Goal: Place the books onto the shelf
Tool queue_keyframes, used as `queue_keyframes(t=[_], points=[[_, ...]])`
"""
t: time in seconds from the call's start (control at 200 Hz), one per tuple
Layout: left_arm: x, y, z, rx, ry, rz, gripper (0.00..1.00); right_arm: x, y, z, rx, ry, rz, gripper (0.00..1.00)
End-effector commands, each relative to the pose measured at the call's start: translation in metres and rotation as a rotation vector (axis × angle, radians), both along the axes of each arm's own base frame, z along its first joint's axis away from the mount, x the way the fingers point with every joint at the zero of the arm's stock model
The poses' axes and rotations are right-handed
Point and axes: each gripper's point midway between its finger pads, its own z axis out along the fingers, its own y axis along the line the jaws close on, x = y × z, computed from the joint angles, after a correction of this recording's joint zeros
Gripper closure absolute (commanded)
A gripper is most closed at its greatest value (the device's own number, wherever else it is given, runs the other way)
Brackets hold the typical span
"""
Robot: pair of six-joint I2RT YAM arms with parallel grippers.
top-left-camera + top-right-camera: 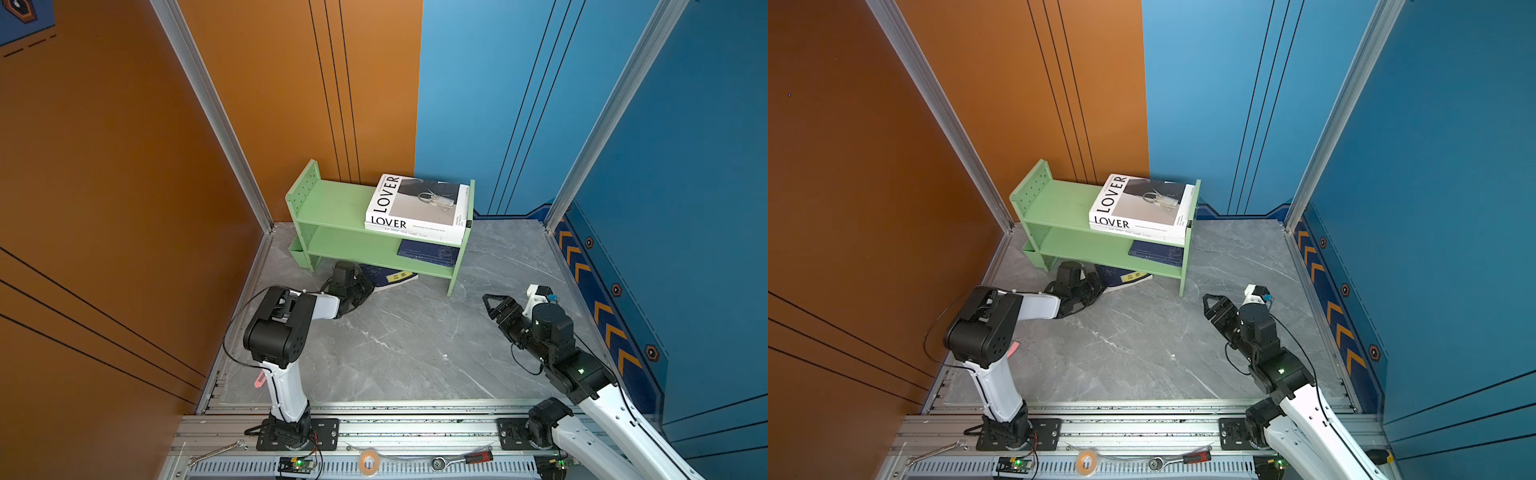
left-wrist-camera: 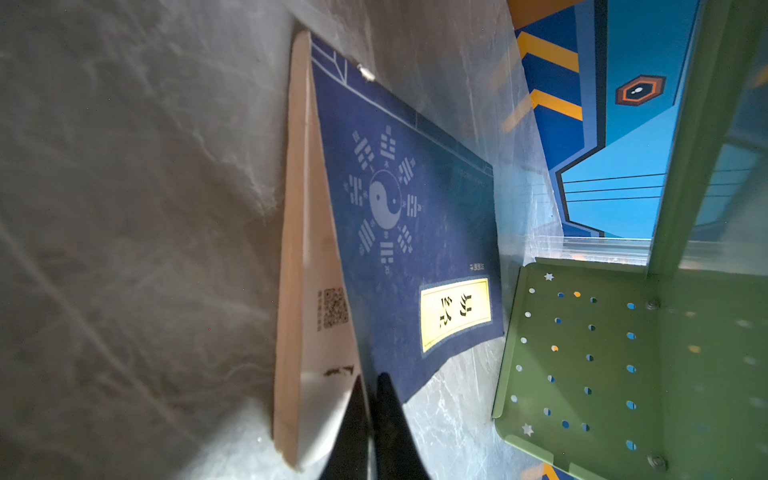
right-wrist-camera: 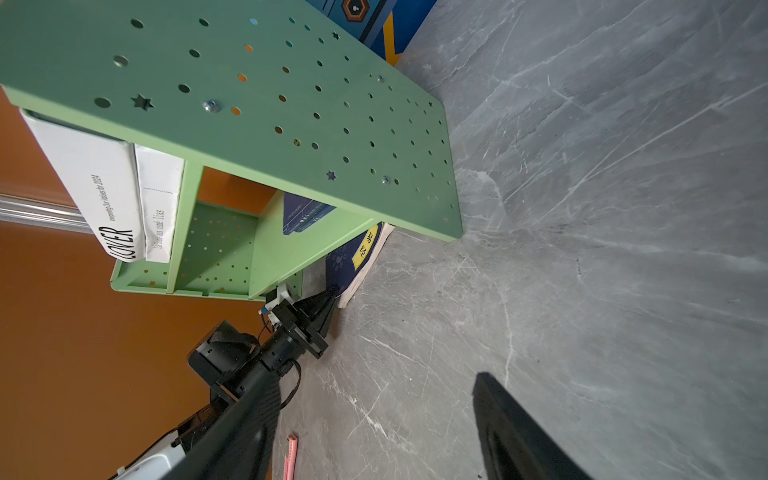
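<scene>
Next, I release the yellow-labelled navy book with my left gripper on the floor (image 1: 429, 316) by the shelf's foot nearest my right gripper.
The light green shelf (image 1: 332, 203) (image 1: 1059, 203) stands at the back of the floor. On its top tier lies the white "LOVER" book (image 1: 415, 199) (image 1: 1138, 199), stacked on another white book (image 1: 419, 235). A navy book (image 1: 428, 253) rests on the lower tier. Another navy book (image 1: 392, 276) (image 2: 415, 208) (image 3: 357, 257) with a yellow label lies on the floor, partly under the shelf. My left gripper (image 1: 368, 286) (image 1: 1098, 286) (image 2: 371, 380) is shut on a corner of its cover, which stands lifted off the pages (image 2: 316, 311). My right gripper (image 1: 490, 301) (image 1: 1210, 301) (image 3: 374, 415) hovers open over bare floor to the right, holding nothing.
Orange and blue walls close in the marble floor (image 1: 395, 353). A small pink piece (image 1: 259, 380) lies near the left arm's base. On the front rail lie a wrench (image 1: 216, 453), a tape roll (image 1: 368, 460) and a ratchet (image 1: 461, 459).
</scene>
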Motion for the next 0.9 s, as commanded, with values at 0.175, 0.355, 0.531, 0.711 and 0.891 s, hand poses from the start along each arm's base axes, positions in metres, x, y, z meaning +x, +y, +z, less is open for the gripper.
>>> queue_keyframes(t=[0.175, 0.355, 0.531, 0.711, 0.891], points=[[-0.015, -0.001, 0.001, -0.032, 0.010, -0.001, 1.00, 0.000, 0.001, -0.020, 0.030, 0.038, -0.023, 0.17], [-0.040, -0.012, 0.000, -0.048, 0.035, -0.008, 1.00, -0.003, 0.008, -0.038, 0.020, 0.067, -0.017, 0.14], [-0.074, -0.024, -0.002, -0.054, 0.059, 0.013, 1.00, -0.007, 0.024, -0.062, 0.030, 0.098, 0.004, 0.14], [-0.116, -0.057, 0.007, -0.048, 0.042, 0.000, 1.00, -0.013, 0.037, -0.088, -0.008, 0.138, 0.002, 0.14], [-0.149, -0.094, 0.016, -0.074, 0.033, -0.069, 1.00, -0.020, 0.055, -0.114, -0.006, 0.186, 0.021, 0.14]])
